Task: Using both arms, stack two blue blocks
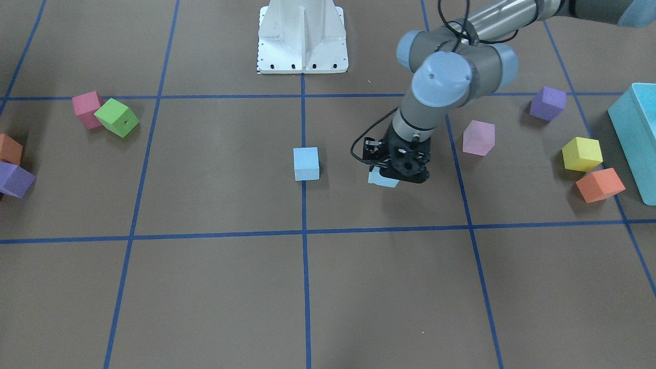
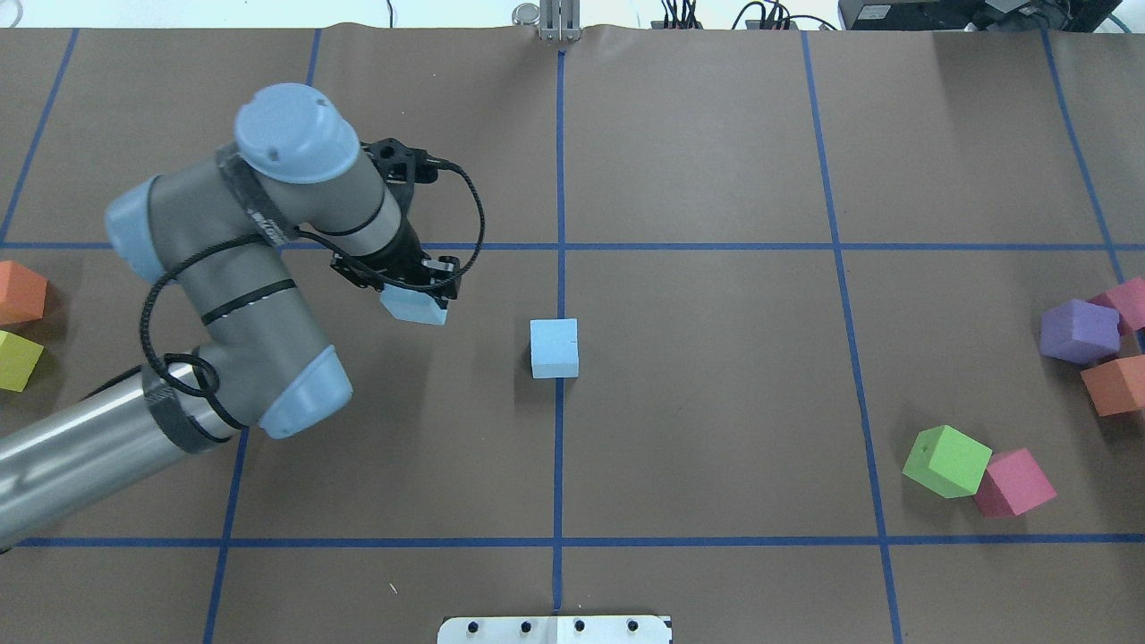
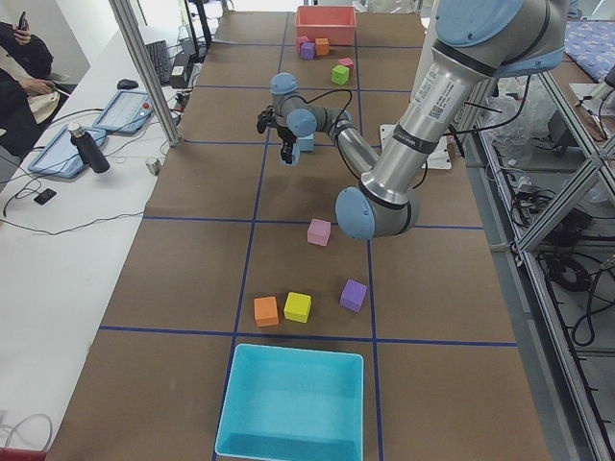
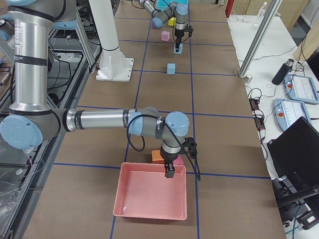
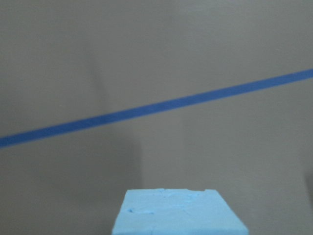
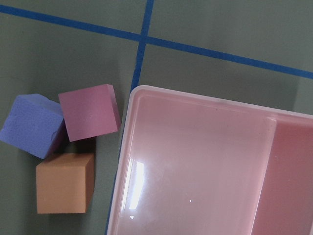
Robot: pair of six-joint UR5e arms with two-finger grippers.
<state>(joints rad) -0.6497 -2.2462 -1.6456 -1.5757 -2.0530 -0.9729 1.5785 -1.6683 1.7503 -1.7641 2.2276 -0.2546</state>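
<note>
The blue block in my left gripper will go down on top of the blue block on the centre tape line (image 1: 307, 154), where my left gripper will set it.
One pale blue block (image 2: 554, 349) sits alone on the centre tape line, also seen in the front view (image 1: 306, 164). My left gripper (image 2: 410, 288) is shut on the second blue block (image 2: 416, 309), which is slightly tilted, a short way to the robot's left of the first. In the front view this gripper (image 1: 395, 171) hides most of the held block (image 1: 379, 179). The left wrist view shows only the held block's top (image 5: 178, 214) over blurred table. My right gripper (image 4: 169, 172) shows only in the exterior right view, over a pink tray; I cannot tell if it is open.
Pink (image 1: 478, 138), purple (image 1: 548, 103), yellow (image 1: 581, 154) and orange (image 1: 599, 184) cubes and a turquoise box (image 1: 635, 138) lie on the robot's left side. Green (image 2: 946, 461), red-pink (image 2: 1013, 483), purple (image 2: 1079, 331) and orange (image 2: 1114, 385) cubes lie on its right, by the pink tray (image 4: 130, 211).
</note>
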